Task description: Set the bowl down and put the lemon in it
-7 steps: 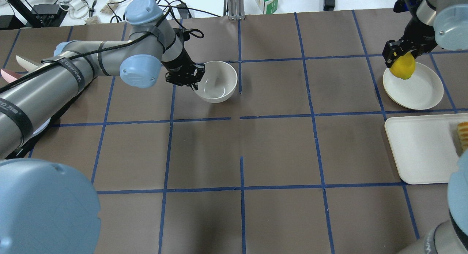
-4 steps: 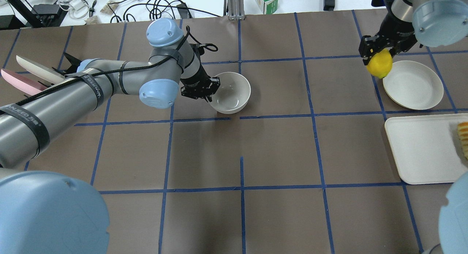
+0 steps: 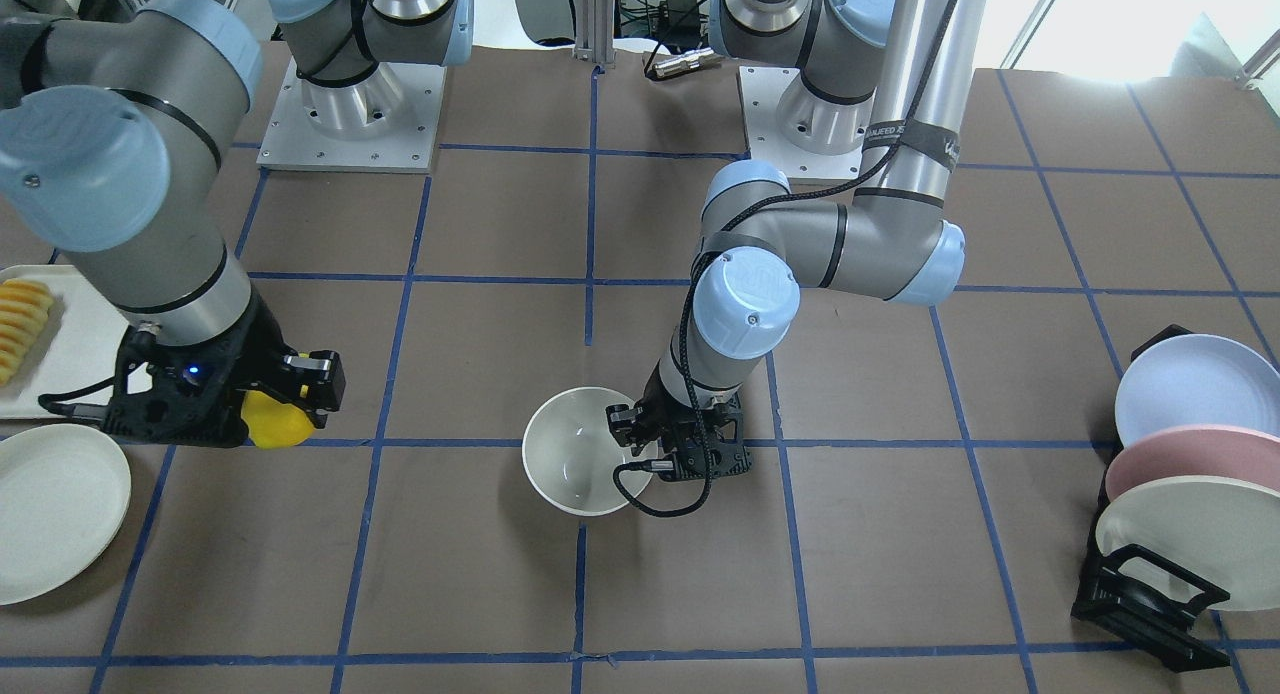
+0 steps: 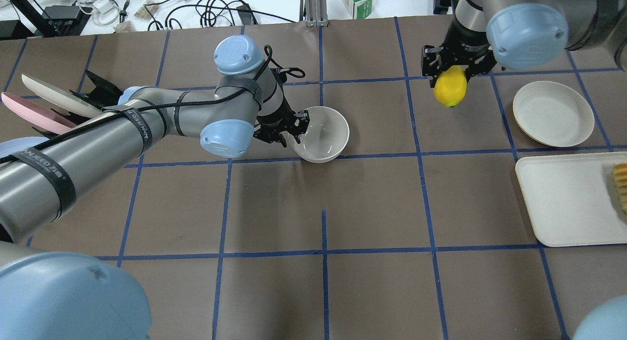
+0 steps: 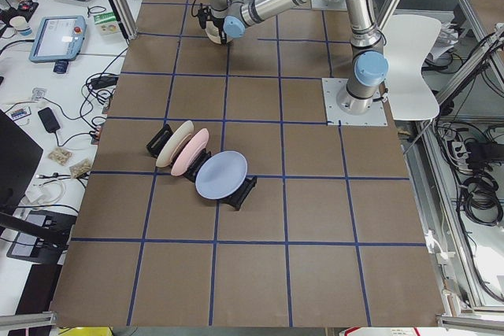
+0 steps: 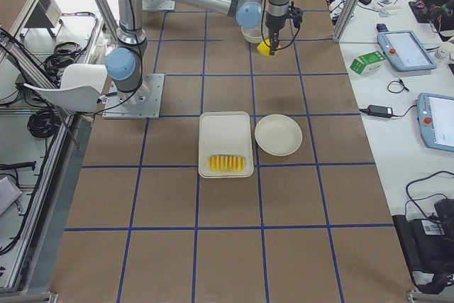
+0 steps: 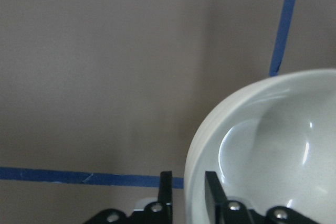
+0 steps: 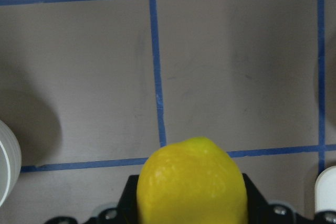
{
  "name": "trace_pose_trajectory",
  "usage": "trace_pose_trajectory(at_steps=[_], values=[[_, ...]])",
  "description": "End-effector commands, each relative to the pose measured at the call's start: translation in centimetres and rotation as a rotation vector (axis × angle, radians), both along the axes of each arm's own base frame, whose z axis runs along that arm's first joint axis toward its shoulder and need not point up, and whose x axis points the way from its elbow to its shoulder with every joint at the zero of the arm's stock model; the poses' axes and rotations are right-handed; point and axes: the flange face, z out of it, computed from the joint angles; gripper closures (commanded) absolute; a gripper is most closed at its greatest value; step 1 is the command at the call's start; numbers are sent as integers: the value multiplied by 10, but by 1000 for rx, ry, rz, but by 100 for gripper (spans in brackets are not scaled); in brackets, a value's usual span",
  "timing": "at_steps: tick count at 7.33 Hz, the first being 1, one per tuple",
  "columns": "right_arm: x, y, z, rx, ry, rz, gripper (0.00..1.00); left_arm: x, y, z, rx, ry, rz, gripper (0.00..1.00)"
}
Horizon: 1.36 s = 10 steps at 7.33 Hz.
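Note:
Next, my right gripper releases the lemon on the middle of the off-white bowl's bottom (image 3: pixel 590 459).
The off-white bowl (image 4: pixel 323 133) sits near the table's middle, also seen in the front view (image 3: pixel 578 464) and the left wrist view (image 7: pixel 273 145). My left gripper (image 4: pixel 293 132) is opening around the bowl's left rim, one finger inside and one outside. The bright yellow lemon (image 4: pixel 450 86) hangs above the table to the right of the bowl, held by my right gripper (image 4: pixel 453 75), which is shut on it. The lemon also shows in the front view (image 3: pixel 272 421) and fills the bottom of the right wrist view (image 8: pixel 191 182).
A flat white plate (image 4: pixel 553 113) lies at the right, with a white tray (image 4: pixel 563 198) holding sliced ridged food (image 4: pixel 621 183) in front of it. A rack of plates (image 3: pixel 1180 474) stands at the left end. Blue tape lines grid the brown table.
My left gripper has carried the bowl rightward and toward the front. My right gripper has lifted the lemon higher and moved it left, toward the bowl.

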Motion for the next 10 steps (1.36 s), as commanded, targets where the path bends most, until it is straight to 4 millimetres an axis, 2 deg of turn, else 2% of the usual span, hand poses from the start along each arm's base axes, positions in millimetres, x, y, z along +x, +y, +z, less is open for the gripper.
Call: trace_pose_trajectory(at_steps=[1,2,4,5,7,8,10], values=[[23,5,1,-2,-26,-27,69,38,-10,50,-32,-9,48,0],[46,10,0,-4,-54,-50,69,64,-9,88,-6,-21,-4,0],[115,24,-12,-13,-63,-94,69,123,3,163,24,-94,-114,0],[144,30,-25,-10,-67,-118,69,145,17,189,32,-109,-180,0],[199,36,-55,-30,-85,-130,68,160,42,240,13,-190,-188,0],[216,39,-68,-29,-85,-124,68,158,47,256,14,-184,-185,0],[235,38,-94,0,-76,-97,67,153,60,275,-22,-183,-192,0]])
